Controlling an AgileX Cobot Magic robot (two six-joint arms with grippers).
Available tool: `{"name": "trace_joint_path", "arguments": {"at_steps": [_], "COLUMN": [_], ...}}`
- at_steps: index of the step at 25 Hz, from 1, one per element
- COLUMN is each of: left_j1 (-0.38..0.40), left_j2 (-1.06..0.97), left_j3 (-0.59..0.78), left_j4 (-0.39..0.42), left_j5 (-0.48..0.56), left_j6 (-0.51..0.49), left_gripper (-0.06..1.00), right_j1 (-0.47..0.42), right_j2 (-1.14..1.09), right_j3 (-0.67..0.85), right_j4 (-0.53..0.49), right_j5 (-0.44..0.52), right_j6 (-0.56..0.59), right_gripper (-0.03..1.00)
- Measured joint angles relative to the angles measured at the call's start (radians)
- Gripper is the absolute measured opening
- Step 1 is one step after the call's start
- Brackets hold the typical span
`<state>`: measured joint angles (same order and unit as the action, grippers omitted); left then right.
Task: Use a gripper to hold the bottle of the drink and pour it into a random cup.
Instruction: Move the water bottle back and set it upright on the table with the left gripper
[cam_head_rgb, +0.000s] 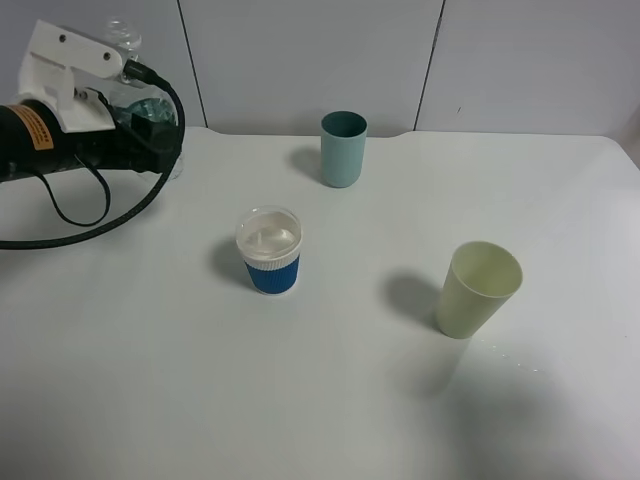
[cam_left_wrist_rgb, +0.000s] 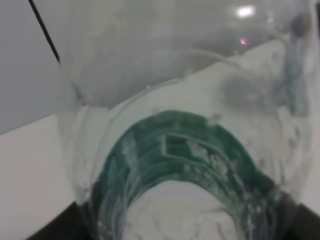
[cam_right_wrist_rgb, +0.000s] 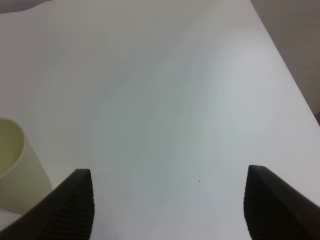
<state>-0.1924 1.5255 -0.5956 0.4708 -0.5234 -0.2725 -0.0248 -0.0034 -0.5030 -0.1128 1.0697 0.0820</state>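
Observation:
Next, I let go of the clear bottle with my left gripper on the table (cam_head_rgb: 212, 237), beside the blue and white paper cup.
The clear bottle (cam_head_rgb: 150, 106) with the green label is held upright in the air above the table's back left, its neck showing above the white gripper head. My left gripper (cam_head_rgb: 142, 126) is closed around its body. In the left wrist view the bottle (cam_left_wrist_rgb: 185, 150) fills the frame, with a black finger (cam_left_wrist_rgb: 52, 227) against its side. The blue and white paper cup (cam_head_rgb: 270, 262) stands left of the table's middle, well apart from the bottle, with a pale glossy surface inside. My right gripper (cam_right_wrist_rgb: 177, 210) is open and empty above bare table; it is out of the high view.
A teal cup (cam_head_rgb: 343, 148) stands at the back centre. A pale green tapered cup (cam_head_rgb: 478, 290) stands at the right, also in the right wrist view (cam_right_wrist_rgb: 12, 170). A black cable (cam_head_rgb: 90, 225) loops over the table's left side. The white table (cam_head_rgb: 330, 400) ends at grey wall panels behind.

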Motion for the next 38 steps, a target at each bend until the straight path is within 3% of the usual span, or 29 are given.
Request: {"name": "trace_joint_path", "arguments": {"at_steps": [8,14,27,34,38], "left_j1": [0.05,0.051,0.086,0.09,0.09], "left_j2": [0.133,0.226,0.376,0.415,0.447], "left_j3": [0.0,-0.001,-0.002,-0.002,-0.003], "left_j4": [0.06,0.142,0.174,0.178,0.178], "left_j5": [-0.114,-0.262,-0.419,-0.446,-0.46], "left_j6": [-0.026,-0.023,0.005,0.203,0.239], "left_gripper": [0.51,0.51,0.51,0.51,0.51], "right_j1": [0.0,0.0,0.0,0.0,0.0], "right_j2": [0.0,0.0,0.0,0.0,0.0], "right_j3": [0.0,0.0,0.0,0.0,0.0], "right_j4": [0.0,0.0,0.0,0.0,0.0], "right_j5": [0.0,0.0,0.0,0.0,0.0], "right_j6": [0.0,0.0,0.0,0.0,0.0], "right_gripper": [0.63,0.63,0.63,0.63,0.63]}}
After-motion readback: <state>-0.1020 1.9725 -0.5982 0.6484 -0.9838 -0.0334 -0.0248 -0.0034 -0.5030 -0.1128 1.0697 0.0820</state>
